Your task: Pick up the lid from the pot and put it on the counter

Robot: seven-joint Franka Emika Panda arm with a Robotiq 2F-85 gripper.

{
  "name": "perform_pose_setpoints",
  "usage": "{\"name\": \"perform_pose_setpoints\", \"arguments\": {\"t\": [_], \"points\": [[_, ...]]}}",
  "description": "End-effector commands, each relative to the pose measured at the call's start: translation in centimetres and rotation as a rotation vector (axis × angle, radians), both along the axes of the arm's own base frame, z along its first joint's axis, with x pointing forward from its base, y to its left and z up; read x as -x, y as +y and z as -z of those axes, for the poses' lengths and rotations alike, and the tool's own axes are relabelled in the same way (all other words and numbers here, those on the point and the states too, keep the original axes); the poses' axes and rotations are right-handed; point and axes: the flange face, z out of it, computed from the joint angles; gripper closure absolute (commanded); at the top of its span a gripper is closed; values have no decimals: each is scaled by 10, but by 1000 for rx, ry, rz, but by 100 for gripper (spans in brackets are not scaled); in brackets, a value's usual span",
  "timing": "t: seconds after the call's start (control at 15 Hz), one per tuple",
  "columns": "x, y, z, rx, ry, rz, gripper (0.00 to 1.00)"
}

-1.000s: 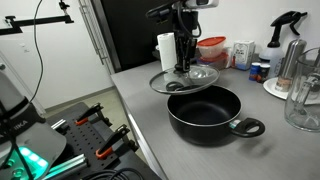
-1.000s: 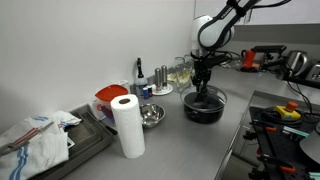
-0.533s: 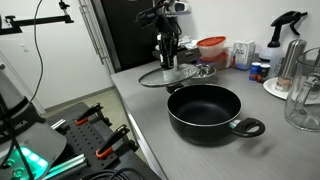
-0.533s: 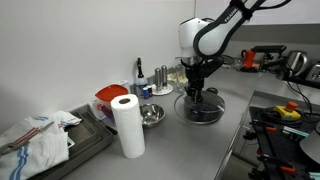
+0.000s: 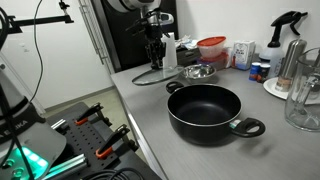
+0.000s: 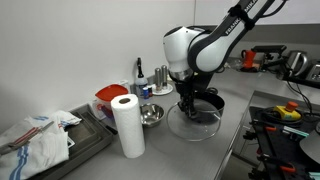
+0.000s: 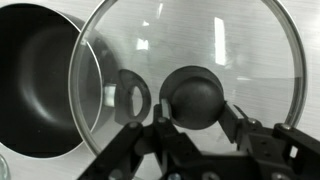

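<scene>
Next, my gripper lets go of the lid on the grey counter (image 5: 161, 92) beside the pot handle nearest the steel bowl.
My gripper (image 5: 153, 58) is shut on the black knob (image 7: 195, 95) of the round glass lid (image 5: 150, 76). It holds the lid tilted, low over the grey counter (image 5: 140, 102), beside the pot and off it. The lid does not touch the counter. The wide black pot (image 5: 205, 110) stands open, with loop handles at both sides. In an exterior view the gripper (image 6: 188, 98) holds the lid (image 6: 194, 124) in front of the pot (image 6: 209, 101). In the wrist view the lid (image 7: 200, 40) fills the frame, the fingers (image 7: 197, 120) flank the knob, and the pot (image 7: 40, 90) lies left.
A small steel bowl (image 5: 197, 71) sits behind the pot and also shows in an exterior view (image 6: 150, 115). A paper towel roll (image 6: 125, 125), a tray with a cloth (image 6: 40, 140), a red container (image 5: 211, 47), a spray bottle (image 5: 285, 30) and a glass pitcher (image 5: 303, 95) stand around. The counter edge (image 5: 135, 125) is close.
The gripper has carried the lid sideways away from above the pot and lower, toward the counter beside it. The pot has stayed in place.
</scene>
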Motion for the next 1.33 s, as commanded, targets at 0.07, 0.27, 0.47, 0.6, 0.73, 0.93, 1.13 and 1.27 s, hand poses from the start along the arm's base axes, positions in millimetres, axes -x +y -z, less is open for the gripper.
{"name": "perform_pose_setpoints", "arguments": {"t": [0.07,0.27,0.47,0.6,0.73,0.93,1.13,1.27], "points": [[-25,39,5,4,-13,-86,75],[-40,50,14,-30,-32,-116,75],[-52,53,28,-62,-42,-140,75],[-57,53,38,-80,-43,-161,75],[-60,53,48,-93,-40,-182,75],[-62,54,61,-109,-28,-209,75],[-63,51,74,-126,-1,-228,75],[-64,47,83,-137,11,-236,75]]}}
